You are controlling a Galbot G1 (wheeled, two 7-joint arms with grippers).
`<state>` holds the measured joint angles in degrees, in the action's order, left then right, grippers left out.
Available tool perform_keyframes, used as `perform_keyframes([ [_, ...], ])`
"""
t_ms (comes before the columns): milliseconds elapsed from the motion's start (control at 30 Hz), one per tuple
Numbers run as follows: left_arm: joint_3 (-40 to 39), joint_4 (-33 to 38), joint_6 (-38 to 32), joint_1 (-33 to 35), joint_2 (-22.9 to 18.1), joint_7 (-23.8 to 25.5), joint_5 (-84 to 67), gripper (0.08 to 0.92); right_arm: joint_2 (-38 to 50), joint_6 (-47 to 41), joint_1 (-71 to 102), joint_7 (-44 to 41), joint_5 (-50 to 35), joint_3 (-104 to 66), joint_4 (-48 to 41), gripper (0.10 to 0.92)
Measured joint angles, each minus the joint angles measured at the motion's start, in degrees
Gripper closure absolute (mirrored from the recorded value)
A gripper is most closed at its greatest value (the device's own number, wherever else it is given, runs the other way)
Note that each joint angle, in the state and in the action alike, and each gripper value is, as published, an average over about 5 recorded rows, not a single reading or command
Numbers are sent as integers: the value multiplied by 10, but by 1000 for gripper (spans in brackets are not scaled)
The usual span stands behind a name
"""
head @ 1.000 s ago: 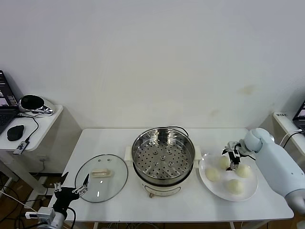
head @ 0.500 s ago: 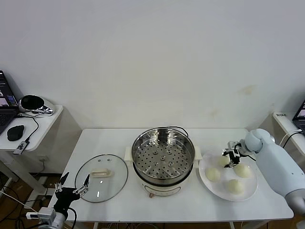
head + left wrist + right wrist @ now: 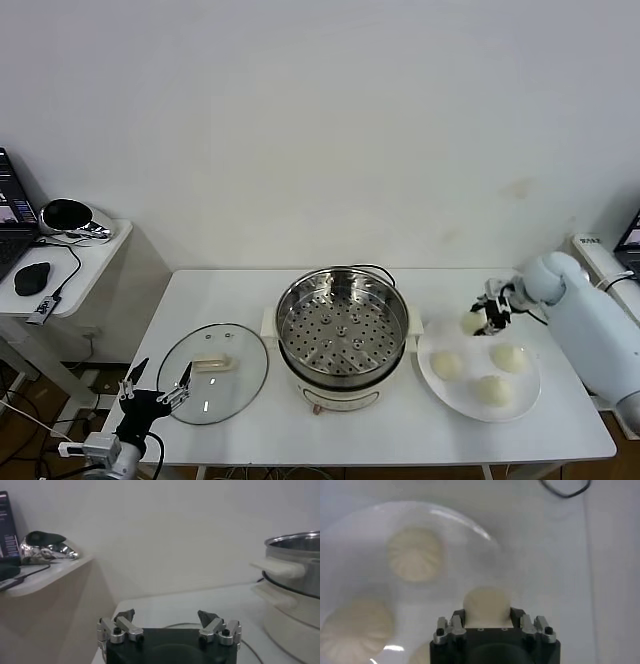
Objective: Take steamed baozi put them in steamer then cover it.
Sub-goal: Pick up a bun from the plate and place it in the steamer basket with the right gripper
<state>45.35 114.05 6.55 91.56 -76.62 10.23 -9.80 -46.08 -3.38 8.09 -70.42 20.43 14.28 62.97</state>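
Observation:
Next, my right gripper lets go of the baozi on the far part of the steamer's perforated tray (image 3: 328, 297), over toward the side of the steamer.
My right gripper (image 3: 483, 319) is shut on one steamed baozi (image 3: 470, 323), a smooth cream-white bun held a little above the far edge of the white plate (image 3: 452, 394). In the right wrist view that baozi (image 3: 486, 604) sits between the jaws of the gripper (image 3: 486, 616). Three more baozi (image 3: 446, 366) lie on the plate. The steamer (image 3: 343, 325), a shiny steel pot with a perforated tray, stands mid-table with nothing in it. The cover (image 3: 213, 372), a clear glass lid, lies flat to the steamer's left. My left gripper (image 3: 150, 397) hangs open at the table's front left corner.
A side table (image 3: 85, 262) with a mouse, cables and a shiny object stands off to the left. The wall runs close behind the work table. In the left wrist view the steamer (image 3: 295, 555) rises beyond the open left gripper (image 3: 167, 616).
My right gripper has shut on a baozi and lifted it off the plate, rising toward the back. The left arm has barely moved.

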Motion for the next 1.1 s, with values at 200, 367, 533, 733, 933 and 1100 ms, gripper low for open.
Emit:
perform_keyframes([
  [200, 6, 7, -1, 3, 4, -3, -4, 177, -22, -2, -115, -24, -69, 92, -3, 463],
  [367, 11, 9, -1, 0, 5, -7, -8, 177, -72, 36, -195, -52, -110, 150, -39, 465],
  [533, 14, 8, 0, -2, 4, -11, -8, 177, -135, 124, -242, -81, -135, 191, -85, 464],
  [733, 17, 6, 0, 0, 2, -11, -8, 177, -188, 265, -269, -93, -131, 226, -106, 457],
  [933, 19, 3, 2, 0, -1, -11, -5, 177, -211, 366, -274, -90, -100, 255, -90, 457],
  [1100, 15, 1, 4, -2, -5, -10, 1, 177, -223, 417, -275, -85, -74, 275, -62, 457],
])
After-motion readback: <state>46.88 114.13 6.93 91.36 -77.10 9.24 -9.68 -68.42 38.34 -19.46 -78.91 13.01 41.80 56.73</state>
